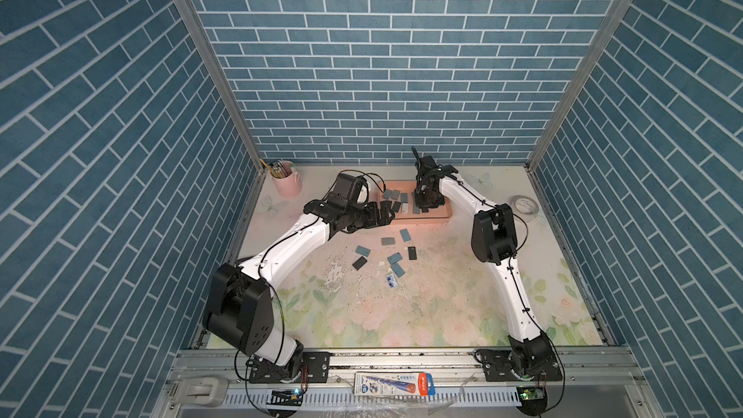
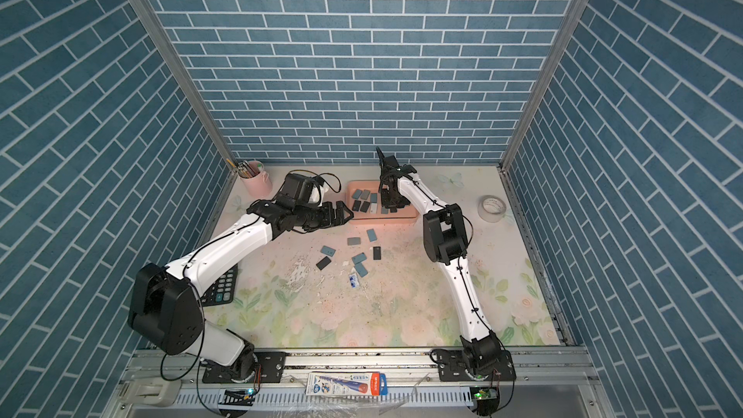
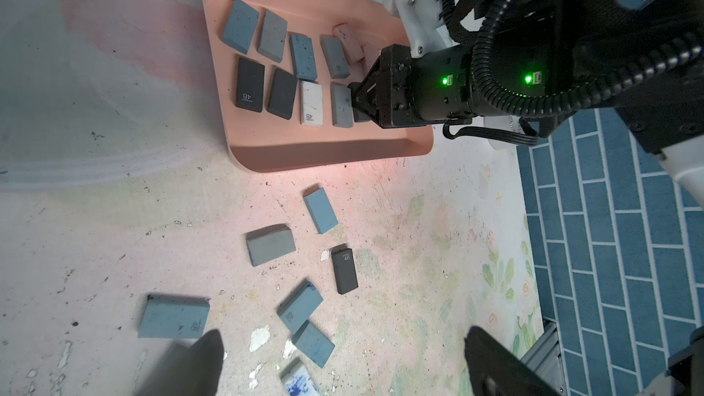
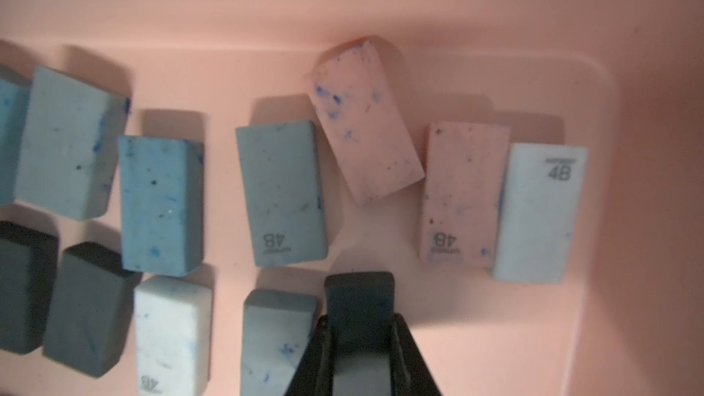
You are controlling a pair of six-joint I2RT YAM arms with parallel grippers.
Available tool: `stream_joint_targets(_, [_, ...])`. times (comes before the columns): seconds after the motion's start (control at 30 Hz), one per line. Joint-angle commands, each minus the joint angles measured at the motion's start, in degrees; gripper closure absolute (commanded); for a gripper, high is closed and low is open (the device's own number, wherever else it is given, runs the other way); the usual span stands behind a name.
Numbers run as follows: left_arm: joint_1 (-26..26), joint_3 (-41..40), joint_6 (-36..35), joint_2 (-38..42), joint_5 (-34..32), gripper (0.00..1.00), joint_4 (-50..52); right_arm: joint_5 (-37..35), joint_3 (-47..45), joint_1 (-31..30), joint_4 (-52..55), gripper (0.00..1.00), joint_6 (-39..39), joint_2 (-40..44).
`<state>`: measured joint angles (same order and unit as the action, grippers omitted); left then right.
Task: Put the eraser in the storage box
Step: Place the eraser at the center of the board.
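My right gripper has the dark eraser, now just above the box floor. It will release it in the box (image 1: 413, 208) (image 4: 282, 339) against the grey eraser next to the white eraser.
The salmon-pink storage box (image 1: 442, 217) (image 2: 402, 219) lies at the back of the table and holds several erasers in grey, blue, black, white and pink. My right gripper (image 4: 360, 321) (image 1: 424, 207) is down inside the box, shut on a dark eraser (image 4: 360, 295). That eraser sits just above the box floor, beside a grey eraser (image 4: 278, 340). My left gripper (image 3: 343, 337) (image 1: 386, 215) hovers wide open by the box's left end, nothing between its fingers. Several loose erasers (image 1: 394, 253) (image 3: 270, 244) lie on the table in front of the box.
A pale pink pencil cup (image 1: 287, 178) stands at the back left and a tape roll (image 1: 524, 206) at the back right. A calculator (image 2: 221, 289) lies under the left arm. A pen packet (image 1: 394, 384) rests on the front rail. Eraser crumbs litter the mat.
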<state>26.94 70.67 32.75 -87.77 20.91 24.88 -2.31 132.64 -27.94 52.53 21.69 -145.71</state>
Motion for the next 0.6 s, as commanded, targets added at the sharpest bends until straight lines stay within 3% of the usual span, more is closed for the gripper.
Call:
stream_joint_targets(0.0, [-0.3, -0.54, -0.66, -0.7, 0.71, 0.0, -0.11, 1.7, 2.24, -1.1, 1.68, 0.85, 3.18, -2.19])
stream_joint_targets(0.57, [-0.31, -0.71, -0.85, -1.27, 0.63, 0.01, 0.42, 3.11, 8.68, -3.28, 3.66, 0.81, 4.17, -6.22])
